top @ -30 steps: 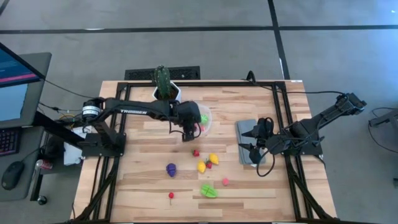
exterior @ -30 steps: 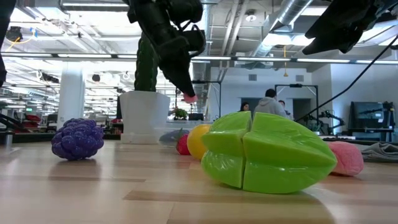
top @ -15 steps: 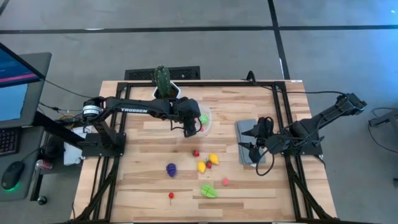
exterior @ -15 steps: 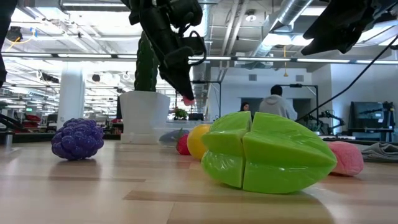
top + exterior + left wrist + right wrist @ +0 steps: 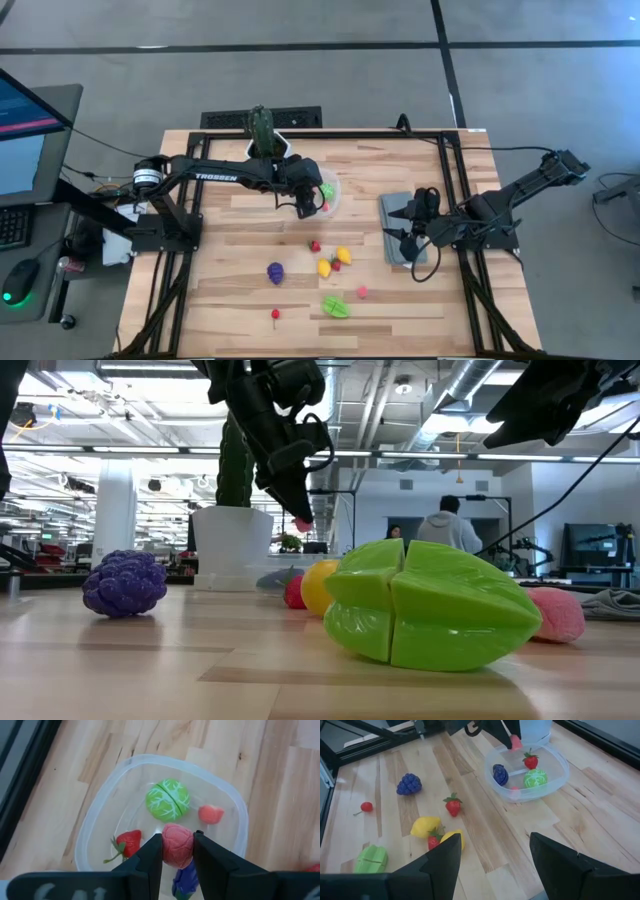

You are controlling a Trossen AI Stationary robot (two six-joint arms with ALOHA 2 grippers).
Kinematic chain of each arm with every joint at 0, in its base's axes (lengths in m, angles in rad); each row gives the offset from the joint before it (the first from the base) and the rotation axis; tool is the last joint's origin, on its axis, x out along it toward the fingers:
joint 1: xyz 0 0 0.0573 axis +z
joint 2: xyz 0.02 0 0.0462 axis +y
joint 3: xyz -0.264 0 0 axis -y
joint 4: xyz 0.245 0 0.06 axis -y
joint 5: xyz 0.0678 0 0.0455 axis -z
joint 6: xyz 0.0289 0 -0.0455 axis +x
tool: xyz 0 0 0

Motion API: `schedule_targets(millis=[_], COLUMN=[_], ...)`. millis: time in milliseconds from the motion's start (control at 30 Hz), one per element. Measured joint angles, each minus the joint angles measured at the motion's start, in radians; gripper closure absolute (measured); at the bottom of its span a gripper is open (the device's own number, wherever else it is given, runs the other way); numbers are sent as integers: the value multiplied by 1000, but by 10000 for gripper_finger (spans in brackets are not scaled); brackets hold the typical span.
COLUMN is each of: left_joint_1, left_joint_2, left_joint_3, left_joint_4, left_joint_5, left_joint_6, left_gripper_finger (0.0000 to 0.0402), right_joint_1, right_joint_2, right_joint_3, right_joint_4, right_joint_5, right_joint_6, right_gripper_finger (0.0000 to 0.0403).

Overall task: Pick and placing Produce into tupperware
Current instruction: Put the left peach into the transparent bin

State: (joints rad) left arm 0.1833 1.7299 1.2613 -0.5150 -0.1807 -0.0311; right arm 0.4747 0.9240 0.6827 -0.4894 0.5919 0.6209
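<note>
I will use my left gripper to release the pink piece in the tupperware (image 5: 312,191) (image 5: 172,846) between the strawberry and the purple piece.
The round clear tupperware (image 5: 328,194) stands on the table near its far middle. It holds a green cabbage (image 5: 167,800), a strawberry (image 5: 128,843), a small red piece (image 5: 210,814) and a purple piece (image 5: 182,879). My left gripper (image 5: 306,204) hangs over it, shut on a pink round piece of produce (image 5: 177,845). Loose produce lies nearer the front: two strawberries (image 5: 314,245), two yellow pieces (image 5: 343,255), purple grapes (image 5: 275,272), a green starfruit (image 5: 335,306), a pink piece (image 5: 362,292) and a cherry (image 5: 275,314). My right gripper (image 5: 405,236) waits open over a grey cloth (image 5: 394,210). My left gripper pinches the pink piece by its two opposite sides (image 5: 165,848) between its fingertips (image 5: 296,510). The fingers slant down from the table's left side. The piece is lifted clear, above the tupperware's opening.
A white pot (image 5: 232,545) with a tall green cactus (image 5: 261,128) stands to the left of the tupperware and a little behind it, at the far edge. A black frame (image 5: 450,190) runs round the tabletop. Bare wood lies at the near left and near right.
My left gripper has turned a little at the wrist while staying over the tupperware, still shut on the pink piece.
</note>
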Motion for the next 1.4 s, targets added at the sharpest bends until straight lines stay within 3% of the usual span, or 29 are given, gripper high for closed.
schedule_targets(millis=[367, 967, 1400], left_joint_1=[-17, -9, -9], left_joint_2=[94, 94, 94], left_joint_3=[0, 0, 0], left_joint_4=[63, 61, 62], left_joint_5=[-2, -11, -37], left_joint_6=[-36, -49, -63], left_gripper_finger=[313, 311, 247], right_joint_1=[3, 2, 2], right_joint_2=[0, 0, 0], right_joint_3=[0, 0, 0], right_joint_4=[1, -4, -3], right_joint_5=[0, 0, 0], right_joint_6=[6, 7, 8], right_gripper_finger=[143, 143, 143])
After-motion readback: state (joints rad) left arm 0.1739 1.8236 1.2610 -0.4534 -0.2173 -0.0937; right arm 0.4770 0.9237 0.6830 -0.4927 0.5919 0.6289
